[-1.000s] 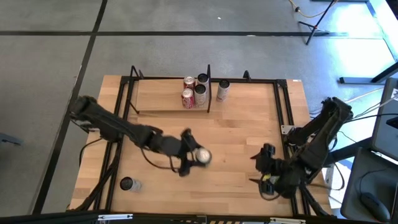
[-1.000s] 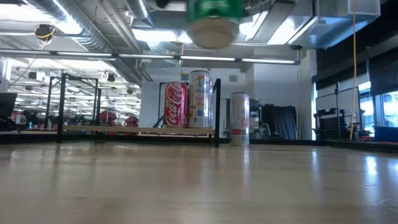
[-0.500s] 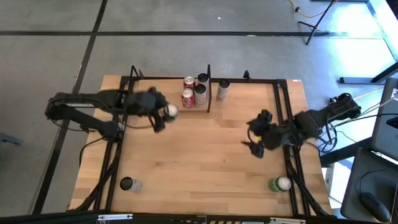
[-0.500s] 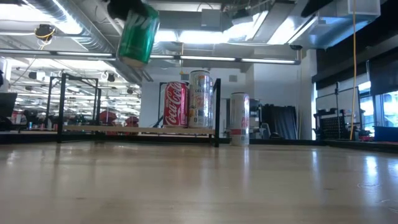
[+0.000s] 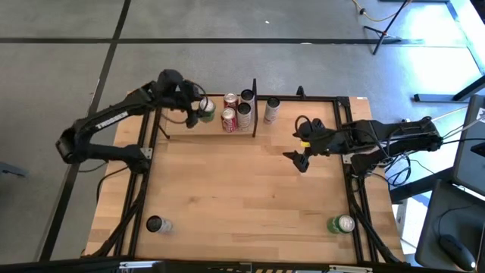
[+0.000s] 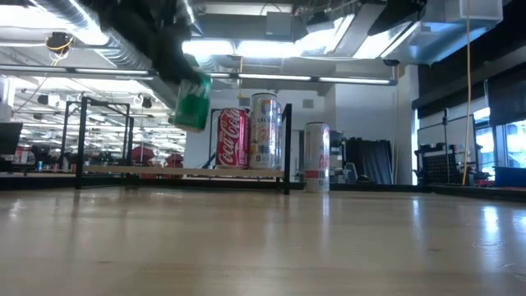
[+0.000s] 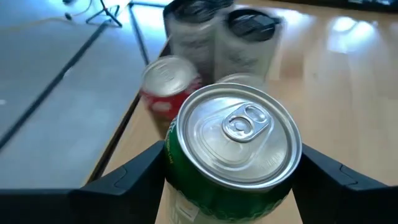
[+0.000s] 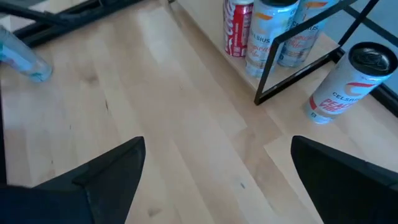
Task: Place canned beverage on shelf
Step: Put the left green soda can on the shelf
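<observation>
Next, my left gripper lets go of the green can on the light-wood ledge (image 5: 214,115), close beside the red cans.
A green can (image 5: 207,114) is held by my left gripper (image 5: 198,111) over the left part of the shelf (image 5: 182,125), a light-wood ledge in black rods at the table's far side. In the low view the can (image 6: 193,102) hangs tilted above the ledge (image 6: 148,172). Two red cans (image 5: 228,119) and two white cans (image 5: 244,114) stand on the ledge left of the black divider post (image 5: 254,106). My right gripper (image 5: 299,157) is open and empty over the table's right half. My left gripper pinches the green can's side wall just under its top rim (image 7: 180,180) between its two fingers (image 7: 130,177), one on each side. The fingers come from the table's left side. The can is lifted clear of the ledge and tilted.
A white can (image 5: 271,110) stands on the table right of the divider post. A second green can (image 5: 341,224) stands near the front right corner and a white can (image 5: 155,224) with a black top near the front left corner. The middle of the tabletop (image 5: 242,189) is bare wood.
My left gripper has carried the green can from the table's middle toward the far edge and the left, then down to just above the shelf beside the red cans; the can has tipped. My right gripper has gone from the front right corner toward the far edge.
</observation>
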